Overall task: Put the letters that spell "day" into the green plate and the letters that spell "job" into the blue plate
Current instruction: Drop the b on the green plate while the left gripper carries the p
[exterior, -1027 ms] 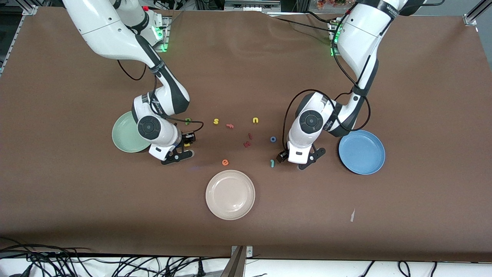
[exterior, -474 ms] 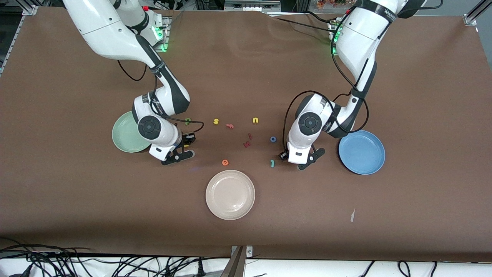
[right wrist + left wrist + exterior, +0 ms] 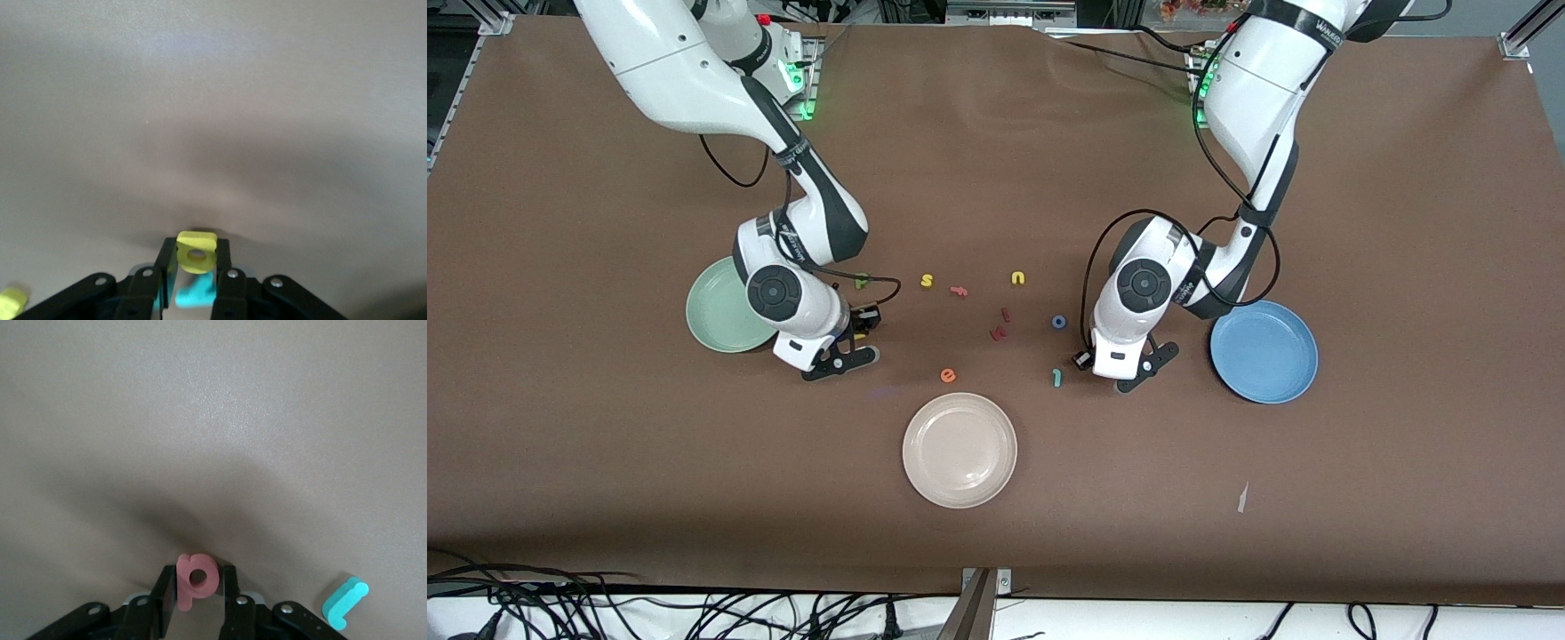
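I need to let go of the salmon-pink p with my left gripper near the middle of the blue plate (image 3: 1262,348).
My left gripper (image 3: 197,590) is shut on the salmon-pink p (image 3: 198,579), low over the table beside the teal j (image 3: 345,603). In the front view this gripper (image 3: 1083,358) sits between the j (image 3: 1056,378) and the blue plate (image 3: 1263,351), with the blue o (image 3: 1059,322) close by. My right gripper (image 3: 196,263) is shut on the yellow a (image 3: 196,252), and the teal y (image 3: 200,295) lies right under it. In the front view that gripper (image 3: 860,332) is beside the green plate (image 3: 720,311). The dark green d (image 3: 862,281) lies a little farther from the front camera.
Loose on the table between the arms are a yellow s (image 3: 927,281), a salmon f (image 3: 959,291), a yellow u (image 3: 1017,278), two dark red letters (image 3: 1000,325) and an orange e (image 3: 948,375). A cream-white plate (image 3: 959,450) lies nearer the front camera.
Both grippers have closed, the left on the pink p and the right on the yellow a. The arms have hardly moved.
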Available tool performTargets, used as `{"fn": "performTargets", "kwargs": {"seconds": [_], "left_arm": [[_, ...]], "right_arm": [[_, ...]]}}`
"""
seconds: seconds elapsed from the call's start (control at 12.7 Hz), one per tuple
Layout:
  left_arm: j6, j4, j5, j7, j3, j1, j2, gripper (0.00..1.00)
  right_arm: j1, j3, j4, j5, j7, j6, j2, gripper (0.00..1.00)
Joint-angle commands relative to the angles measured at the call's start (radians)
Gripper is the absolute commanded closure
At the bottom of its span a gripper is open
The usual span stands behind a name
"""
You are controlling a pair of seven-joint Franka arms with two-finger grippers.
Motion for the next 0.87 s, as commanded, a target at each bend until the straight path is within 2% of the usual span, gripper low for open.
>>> {"fn": "performTargets", "kwargs": {"seconds": [0.0, 0.16, 0.32, 0.47, 0.63, 0.79], "left_arm": [[0.003, -0.002, 0.026, -0.015, 0.013, -0.014, 0.013, 0.76], [-0.009, 0.009, 0.026, -0.01, 0.015, -0.01, 0.007, 0.82], [-0.107, 0.042, 0.026, 0.073, 0.016, 0.006, -0.006, 0.84], [-0.196, 0.055, 0.026, 0.231, 0.016, 0.036, -0.035, 0.85], [-0.292, 0.055, 0.026, 0.436, 0.016, 0.084, -0.078, 0.87], [-0.375, 0.047, 0.026, 0.672, 0.016, 0.151, -0.127, 0.87]], "right_arm": [[0.001, -0.05, -0.01, 0.001, 0.006, -0.134, -0.102, 0.91], [0.001, -0.111, -0.019, 0.001, -0.005, -0.234, -0.158, 0.91], [0.001, -0.171, -0.08, -0.007, -0.007, -0.291, -0.189, 0.91], [0.0, -0.236, -0.181, -0.011, -0.014, -0.232, -0.205, 0.91], [0.0, -0.264, -0.3, -0.011, -0.056, -0.076, -0.209, 0.91], [0.0, -0.265, -0.365, -0.01, -0.056, 0.011, -0.209, 0.88]]}}
